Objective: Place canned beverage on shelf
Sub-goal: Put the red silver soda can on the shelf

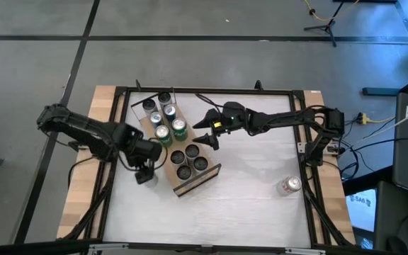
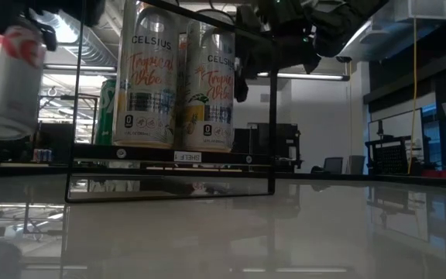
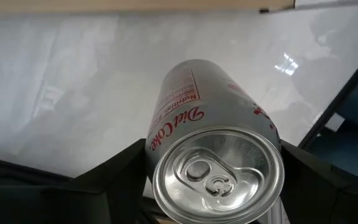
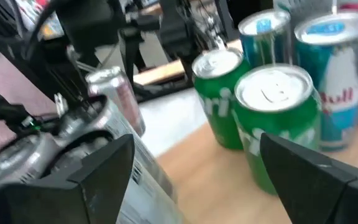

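Next, my left gripper releases the Diet Coke can, which hangs above the white table now, on the shelf (image 1: pixel 168 146) between the green cans and the dark-topped cans.
A silver Diet Coke can (image 3: pixel 197 106) hangs above the white table with my left gripper (image 1: pixel 144 173) shut on it, just left of the shelf; the low view shows it at upper left (image 2: pixel 6 70). The shelf (image 1: pixel 190 185), a light-wood board, lies slantwise mid-table. Several cans stand on it: green ones (image 1: pixel 165 134), blue ones (image 1: pixel 156 117) and dark-topped ones (image 1: pixel 192 151). My right gripper (image 1: pixel 205 133) is open at the shelf's right side, level with the green cans (image 4: pixel 272 118), touching nothing. Another can (image 1: pixel 289 185) stands upright on the table at right. My left gripper pinches the Diet Coke can between its two fingers, on opposite sides of the wall just below the top rim (image 3: pixel 157 155). The fingers come steeply from above. The can's top faces the wrist and its body hangs below, lifted clear of the table.
A black frame (image 1: pixel 119 92) borders the table on all sides. Tall Celsius cans (image 2: pixel 153 77) stand on the shelf in the low view. Bare white table lies between the shelf and the near edge (image 1: pixel 211 219).
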`<action>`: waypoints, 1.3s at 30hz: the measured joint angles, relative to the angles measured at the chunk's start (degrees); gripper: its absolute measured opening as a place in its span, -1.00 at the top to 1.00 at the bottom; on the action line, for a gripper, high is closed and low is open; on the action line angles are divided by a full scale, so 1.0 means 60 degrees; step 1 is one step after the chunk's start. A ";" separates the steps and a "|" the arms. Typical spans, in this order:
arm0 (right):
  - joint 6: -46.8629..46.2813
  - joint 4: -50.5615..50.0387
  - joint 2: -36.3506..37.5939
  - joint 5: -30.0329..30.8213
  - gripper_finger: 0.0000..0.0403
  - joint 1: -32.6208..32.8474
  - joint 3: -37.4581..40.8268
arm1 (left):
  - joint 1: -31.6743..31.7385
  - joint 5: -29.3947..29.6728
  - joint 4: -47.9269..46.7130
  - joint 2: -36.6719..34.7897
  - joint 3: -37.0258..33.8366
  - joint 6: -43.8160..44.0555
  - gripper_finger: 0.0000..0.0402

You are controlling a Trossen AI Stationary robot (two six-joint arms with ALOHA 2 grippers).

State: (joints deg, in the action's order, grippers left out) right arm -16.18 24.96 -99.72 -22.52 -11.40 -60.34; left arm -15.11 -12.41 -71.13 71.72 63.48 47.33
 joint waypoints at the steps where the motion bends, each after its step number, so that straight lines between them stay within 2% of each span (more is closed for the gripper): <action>1: 0.0077 -0.0154 0.0000 0.0003 -0.70 -0.0053 0.0000 | 0.0208 -0.0065 0.0000 0.0000 0.0000 -0.0155 -0.38; 11: 0.1077 -0.1539 0.0000 0.0447 -0.70 -0.0376 0.0000 | 0.1864 -0.0031 0.0029 0.0004 0.0000 -0.0856 -0.38; 19: 0.1536 -0.2403 0.0000 0.1201 -0.70 -0.0422 0.0000 | 0.2819 0.0541 0.0143 0.0007 0.0004 -0.0481 -0.39; 26: 0.1550 -0.2928 0.0000 0.1567 -0.70 -0.0418 0.0000 | 0.3170 0.0721 0.1061 0.0169 0.0018 0.0159 -0.39; 39: 0.2021 -0.3191 -0.0004 0.1783 -0.70 -0.0418 0.0000 | 0.3277 0.0581 0.1132 0.0812 0.0068 0.0602 -0.39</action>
State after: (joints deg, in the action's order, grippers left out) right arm -4.05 5.81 -99.74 -11.82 -13.91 -60.34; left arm 4.55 -8.93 -64.34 76.59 63.89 50.95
